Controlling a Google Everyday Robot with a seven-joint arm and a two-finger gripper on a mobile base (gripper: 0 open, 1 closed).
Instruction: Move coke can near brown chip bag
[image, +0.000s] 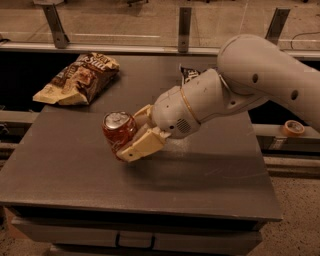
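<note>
I will let go of the coke can on the table (134, 95) between the brown and dark blue chip bags, closer to the brown bag.
The coke can (117, 130), red with a silver top and dented sides, is held in my gripper (134, 134) a little above the dark table (75, 170), left of centre. The cream fingers (142, 145) are shut around the can from the right, one behind it and one in front. The brown chip bag (77, 79) lies flat at the table's back left, well apart from the can. My large white arm reaches in from the right.
A dark blue chip bag (189, 75) lies at the back centre, mostly hidden behind my arm. A glass railing with metal posts (184, 25) runs behind the table. A tape roll (292, 128) sits on a ledge at right.
</note>
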